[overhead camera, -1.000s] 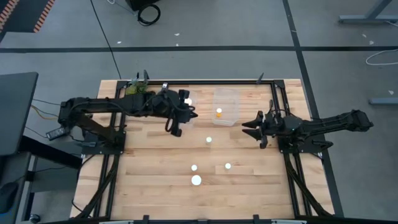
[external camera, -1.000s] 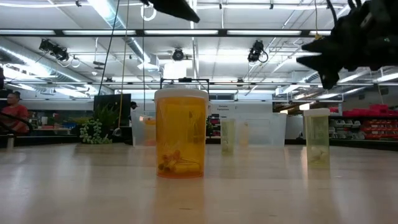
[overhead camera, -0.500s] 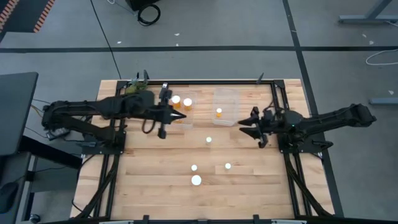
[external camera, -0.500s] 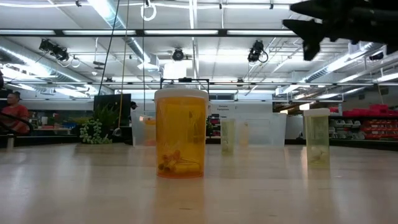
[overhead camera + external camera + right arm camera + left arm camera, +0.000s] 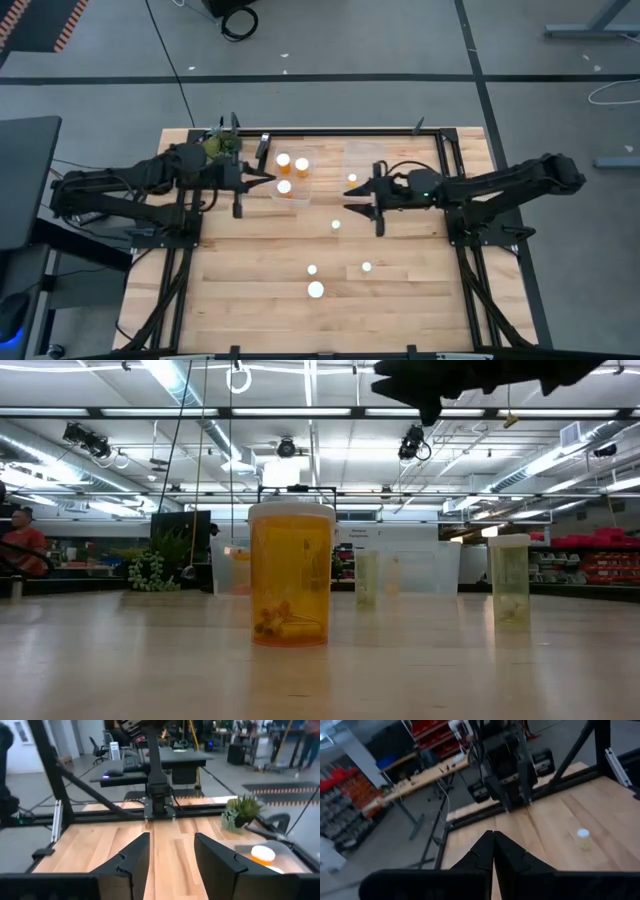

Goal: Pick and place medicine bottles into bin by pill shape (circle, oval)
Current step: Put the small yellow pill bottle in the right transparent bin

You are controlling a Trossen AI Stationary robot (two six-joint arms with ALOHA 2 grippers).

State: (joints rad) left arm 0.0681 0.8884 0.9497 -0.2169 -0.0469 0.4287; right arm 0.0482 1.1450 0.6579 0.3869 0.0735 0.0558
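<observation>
The robot's right gripper should next move to the white cap (image 5: pixel 335 224) of the loose medicine bottle closest to the clear bins and close there.
Several medicine bottles with white caps show. Three stand in the left clear bin (image 5: pixel 291 174), one (image 5: pixel 352 179) in the right clear bin (image 5: pixel 366 170), and several stand loose on the wood, such as a pale bottle (image 5: pixel 336 225) and a larger orange bottle (image 5: pixel 291 575). My left gripper (image 5: pixel 270 180) is shut and empty, high by the left bin's left side, pointing level toward the table's right. My right gripper (image 5: pixel 348 195) hangs high near the right bin's near left corner, pointing level toward the table's left, open, with nothing between its fingers (image 5: pixel 141 851).
A small green plant (image 5: pixel 218 146) sits at the table's far left corner. Black frame rails run along the far edge and both sides. Bare wood lies between the bins and the loose bottles (image 5: pixel 316 290) near the front.
My left gripper has drawn back from over the left bin toward the table's left edge, staying shut; the bottles in that bin have come into view. My right gripper has risen and gone from the right side toward the table's middle, ending beside the right bin.
</observation>
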